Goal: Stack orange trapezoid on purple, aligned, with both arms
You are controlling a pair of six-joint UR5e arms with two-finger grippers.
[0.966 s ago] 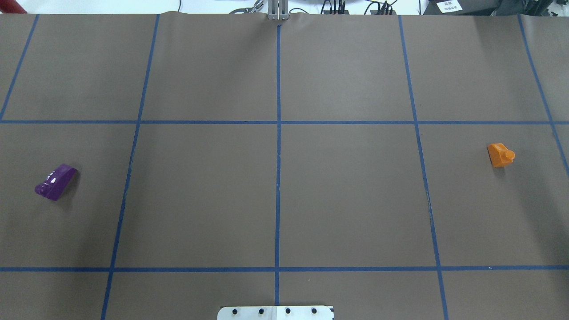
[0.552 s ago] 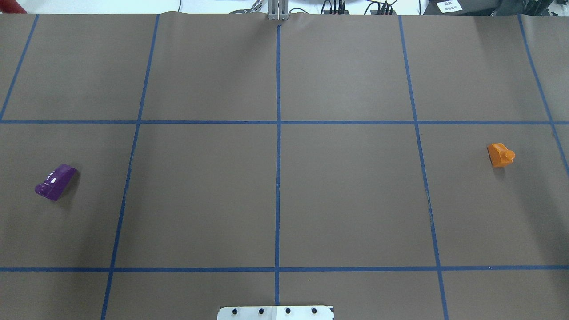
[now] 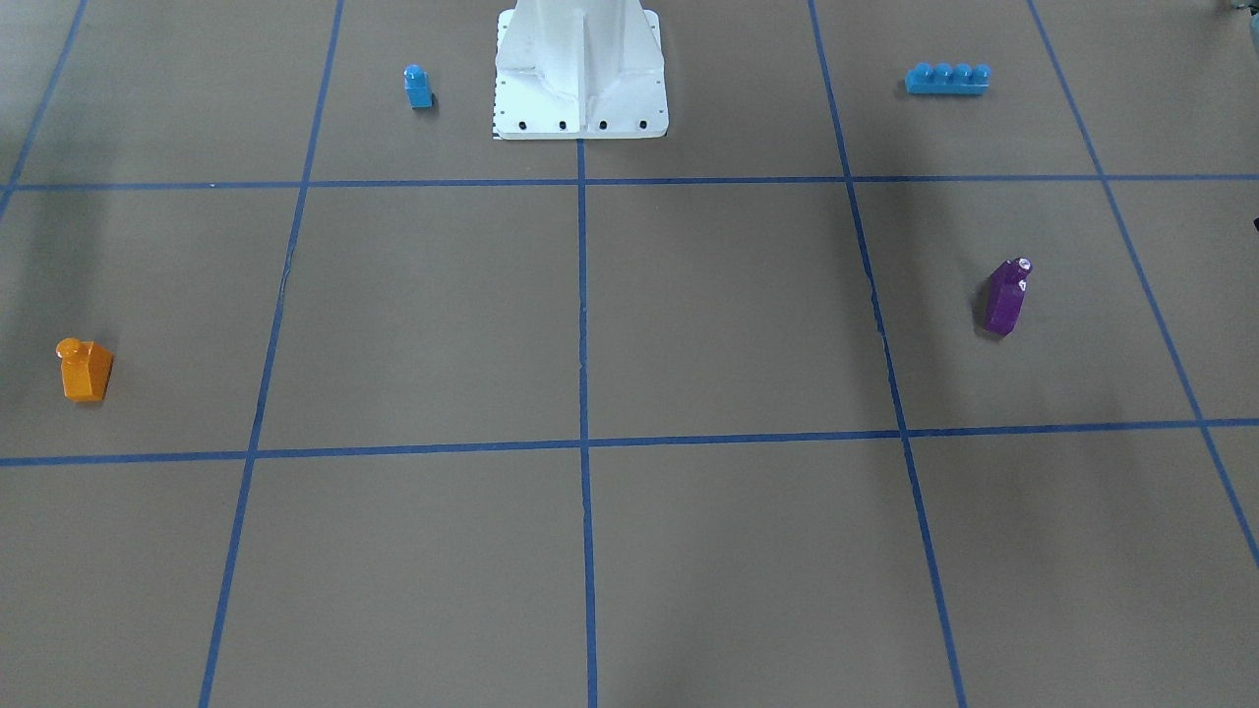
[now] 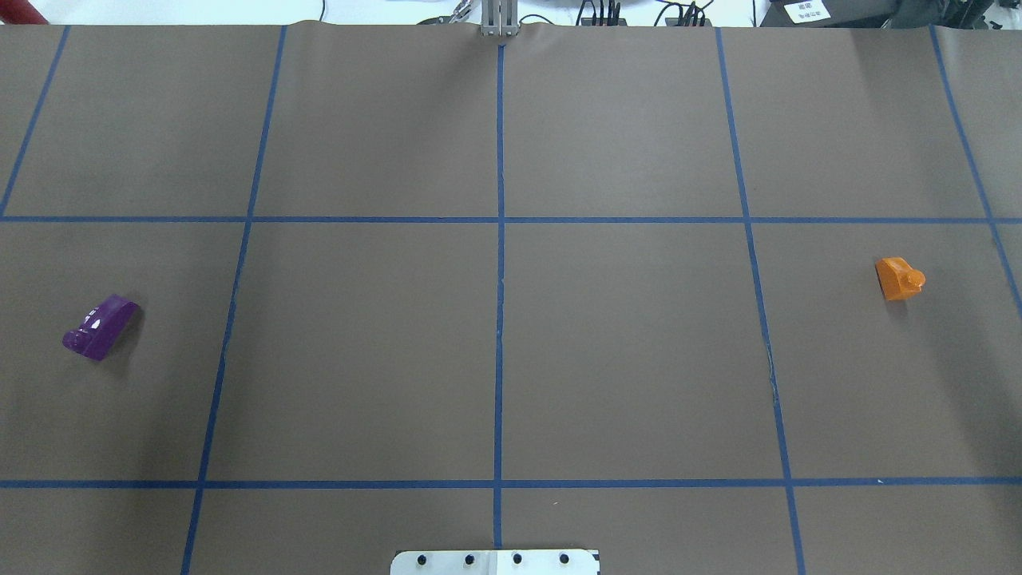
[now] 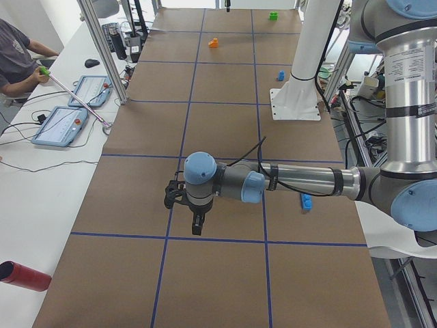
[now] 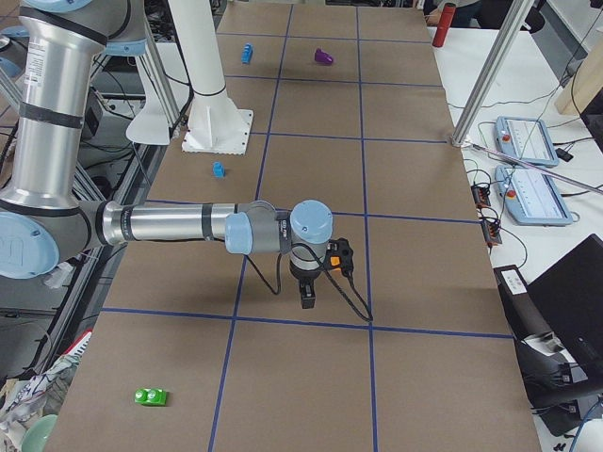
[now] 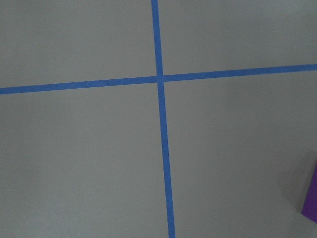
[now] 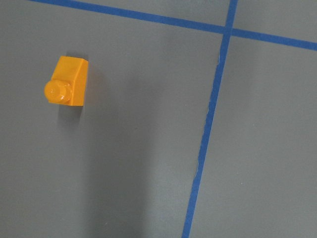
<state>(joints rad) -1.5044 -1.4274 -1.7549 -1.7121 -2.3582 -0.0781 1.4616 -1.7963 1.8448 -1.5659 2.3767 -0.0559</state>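
Observation:
Next, my left gripper moves to the purple block's stud end (image 3: 1015,272) and closes there, so that the plain end of the block stays free.
The orange trapezoid (image 4: 900,278) stands on the brown table at the right, stud up; it also shows in the front view (image 3: 85,369) and the right wrist view (image 8: 67,88). The purple block (image 4: 101,326) lies at the left, also in the front view (image 3: 1007,295), with a sliver at the left wrist view's edge (image 7: 312,203). My left gripper (image 5: 196,225) hangs above the table near the purple block's spot. My right gripper (image 6: 307,294) hangs beside the orange trapezoid (image 6: 334,261). I cannot tell whether either gripper is open or shut.
A small blue single-stud block (image 3: 418,87) and a long blue four-stud brick (image 3: 946,79) sit beside the white robot base (image 3: 580,69). A green block (image 6: 151,396) lies at the right end of the table, and a red cylinder (image 5: 24,275) at the left end.

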